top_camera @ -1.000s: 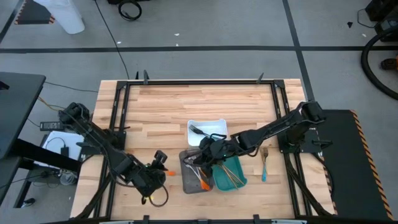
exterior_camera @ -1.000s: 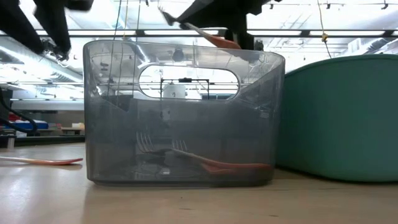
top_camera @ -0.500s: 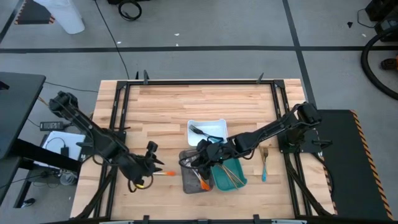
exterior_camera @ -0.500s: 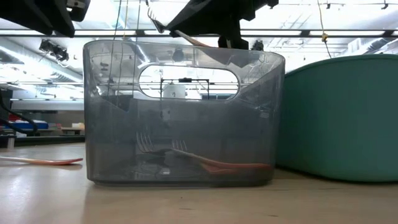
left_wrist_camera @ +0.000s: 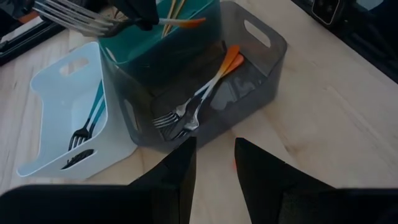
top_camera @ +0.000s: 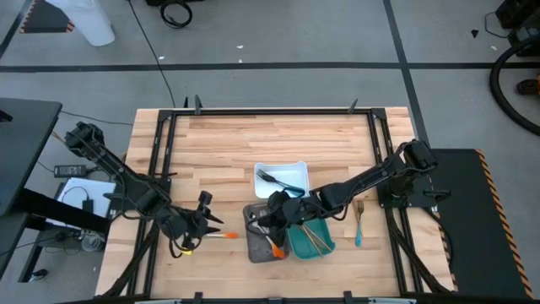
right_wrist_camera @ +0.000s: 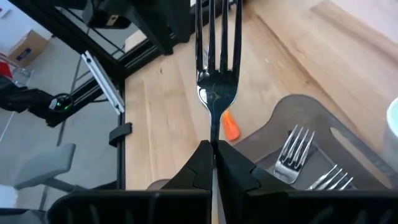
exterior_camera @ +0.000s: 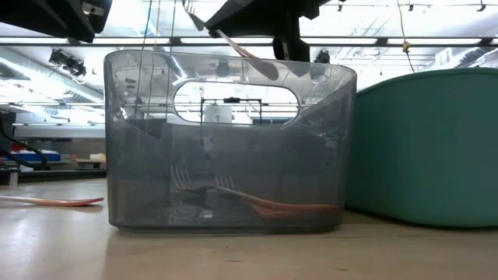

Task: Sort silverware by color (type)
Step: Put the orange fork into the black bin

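Observation:
Next, my right gripper releases the orange-handled fork inside the grey tray (top_camera: 267,236), against the other forks with orange handles.
My right gripper (top_camera: 272,224) hangs over the grey tray (top_camera: 256,247), shut on an orange-handled fork (right_wrist_camera: 217,93). The low view shows this fork (exterior_camera: 243,51) slanting above the tray's rim. Inside the grey tray lie more orange-handled forks (left_wrist_camera: 200,102). The white tray (top_camera: 295,171) holds teal-handled forks (left_wrist_camera: 93,118), and the teal tray (top_camera: 325,247) holds gold pieces (top_camera: 314,236). An orange-handled utensil (top_camera: 221,235) lies flat on the table left of the grey tray. My left gripper (top_camera: 201,221) hovers open beside it, touching nothing. A blue-handled fork (top_camera: 359,224) lies near the table's right edge. My right gripper pinches the fork between its two fingers at the neck (right_wrist_camera: 213,138), just behind the head. The tines point forward past the fingertips, and the orange handle (left_wrist_camera: 183,22) sticks out behind. The fork is lifted clear above the grey tray, slanting with its handle end lower.
The three trays stand close together at the table's near middle. Black frame rails (top_camera: 160,160) run along the table's left and right sides. Bare wood (top_camera: 278,139) stretches across the far half.
My left gripper has risen and drawn back toward the table's left, away from the orange-handled utensil, which has stayed on the table. My right gripper has carried the fork toward the near-left over the grey tray, and the fork has tipped, handle end lower.

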Controlling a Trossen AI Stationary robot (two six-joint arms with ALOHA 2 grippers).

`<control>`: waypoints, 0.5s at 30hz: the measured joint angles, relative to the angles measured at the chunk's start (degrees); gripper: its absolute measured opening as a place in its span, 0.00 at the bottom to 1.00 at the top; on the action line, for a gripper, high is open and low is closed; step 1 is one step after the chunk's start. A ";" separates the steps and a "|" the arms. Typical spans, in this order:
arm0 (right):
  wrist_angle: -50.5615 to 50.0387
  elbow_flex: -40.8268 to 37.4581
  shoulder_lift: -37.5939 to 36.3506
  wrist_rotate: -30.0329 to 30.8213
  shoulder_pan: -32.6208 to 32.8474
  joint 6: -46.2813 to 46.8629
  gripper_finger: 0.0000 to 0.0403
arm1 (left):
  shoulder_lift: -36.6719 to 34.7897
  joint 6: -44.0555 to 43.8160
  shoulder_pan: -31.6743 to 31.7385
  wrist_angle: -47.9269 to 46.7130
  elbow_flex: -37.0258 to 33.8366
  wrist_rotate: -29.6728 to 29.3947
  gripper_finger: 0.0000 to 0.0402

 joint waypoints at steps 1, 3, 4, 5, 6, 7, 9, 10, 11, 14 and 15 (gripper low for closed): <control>0.17 0.00 0.00 0.31 0.11 -0.35 0.04 | 0.00 -0.01 0.00 0.31 0.00 0.00 0.29; 0.96 0.00 0.07 0.78 0.41 -1.04 0.04 | 0.00 -0.01 0.02 0.61 0.00 0.00 0.29; 1.89 0.00 0.43 0.93 0.54 -1.22 0.04 | 0.00 -0.01 0.07 0.68 0.00 0.00 0.29; 2.97 0.00 0.76 0.92 0.66 -1.33 0.04 | 0.00 -0.01 0.07 0.74 0.00 0.00 0.29; 2.95 -0.03 0.99 0.88 0.76 -1.38 0.04 | 0.00 -0.01 0.07 0.78 0.00 0.00 0.29; 3.70 -0.04 1.76 0.83 0.80 -1.29 0.04 | 0.00 -0.01 0.07 0.89 0.00 0.00 0.29; 4.63 -0.02 2.88 0.20 0.78 -0.97 0.04 | 0.02 -0.01 0.07 1.19 0.00 0.00 0.29; 4.28 -0.11 3.35 -0.08 0.80 -0.97 0.04 | 0.00 -0.01 0.07 1.19 0.00 -0.01 0.29; 5.42 -0.10 3.86 -0.53 0.78 -0.89 0.04 | 0.01 -0.09 0.07 1.24 0.00 0.00 0.29; 5.90 -0.07 4.66 -1.37 0.89 -0.37 0.04 | 0.02 -0.48 0.07 1.09 -0.02 -0.01 0.29; 5.53 -0.09 4.80 -1.46 0.91 -0.33 0.04 | 0.02 -0.58 0.07 1.11 -0.02 0.00 0.29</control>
